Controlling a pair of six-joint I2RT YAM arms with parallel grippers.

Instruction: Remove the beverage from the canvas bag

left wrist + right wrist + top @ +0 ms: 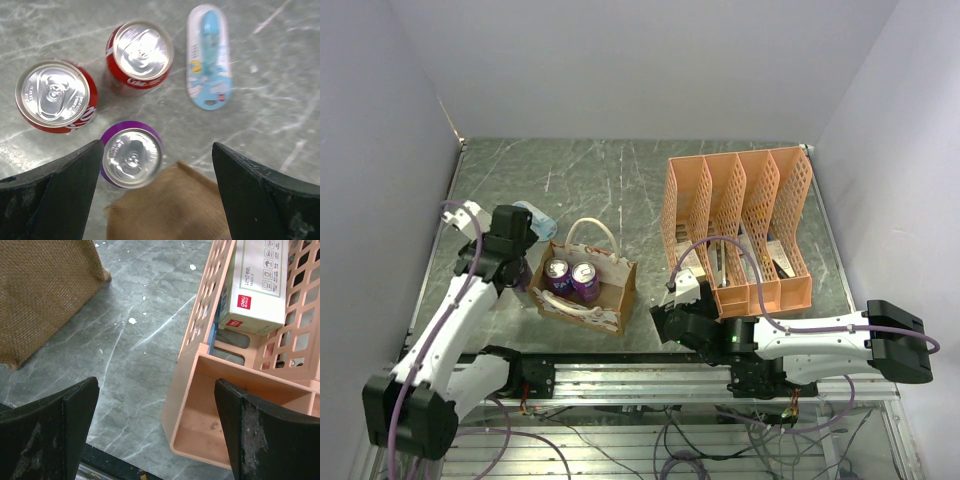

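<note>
The left gripper should next close around the upper body point(585, 281) of the purple can that is nearer the orange file rack inside the canvas bag.
The canvas bag point(610, 295) is a small tan tote with cream handles, standing open near the table's front edge. Two purple beverage cans point(557, 270) point(584, 276) stand upright inside it. My left gripper point(517, 262) is open and empty, just left of the bag. In the left wrist view my left gripper point(157, 147) hangs over a corner of the bag point(170, 205) and a third purple can point(131, 157) standing on the table. My right gripper point(678, 292) is open and empty, to the right of the bag. In the right wrist view, the right gripper point(156, 385) is over bare table, with the bag point(45, 295) at the upper left.
Two red Coke cans point(141, 52) point(54, 95) and a blue-white blister pack point(209, 55) lie on the table left of the bag. The orange file rack point(735, 225) stands at the right, holding a white box point(257, 285). Its front corner point(200, 405) is close to my right gripper.
</note>
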